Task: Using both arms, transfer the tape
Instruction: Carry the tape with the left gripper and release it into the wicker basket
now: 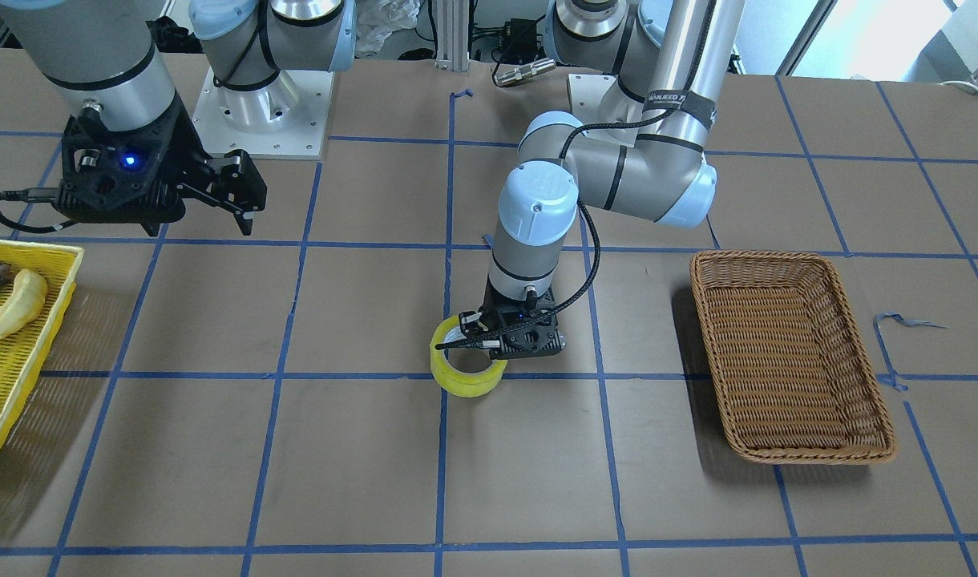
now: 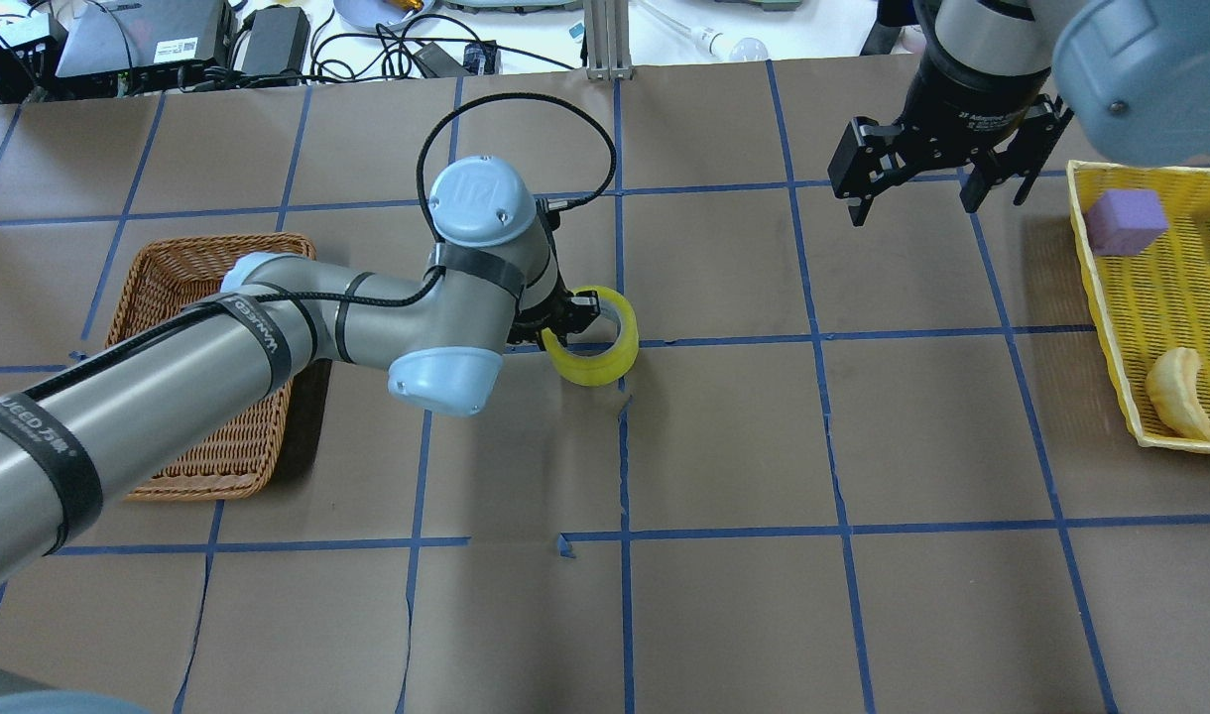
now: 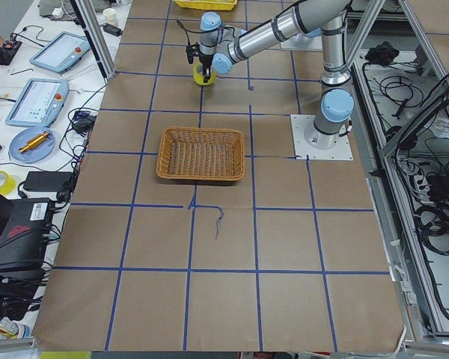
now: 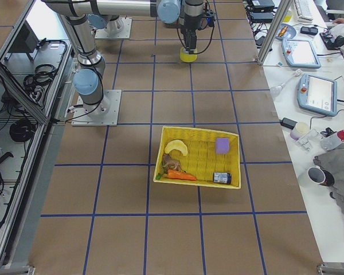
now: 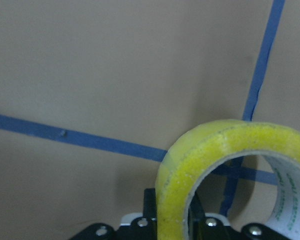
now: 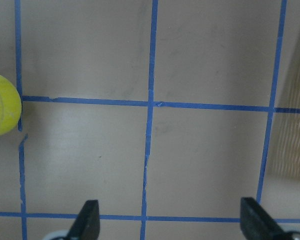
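Observation:
My left gripper releases the yellow tape roll, now tilted at the table's middle, next, near the middle of the brown wicker basket's bottom (image 1: 795, 344).
The yellow tape roll (image 2: 593, 349) with a white core is at the table's middle, tilted, at a crossing of blue grid lines. My left gripper (image 2: 575, 319) reaches down onto it and is shut on the ring's wall. In the left wrist view the yellow wall (image 5: 210, 165) stands between the fingers (image 5: 149, 202). The front-facing view shows the tape (image 1: 466, 377) under the left gripper (image 1: 489, 336); I cannot tell whether it touches the table. My right gripper (image 2: 912, 203) is open and empty, high above the table to the right. Its wrist view shows the tape (image 6: 2, 112) at the left edge.
A brown wicker basket (image 2: 208, 241) stands under my left arm. A yellow basket (image 2: 1101, 288) at the table's right edge holds a banana-shaped item (image 2: 1175, 392) and a purple block (image 2: 1126, 220). Cables and devices lie past the table's far edge.

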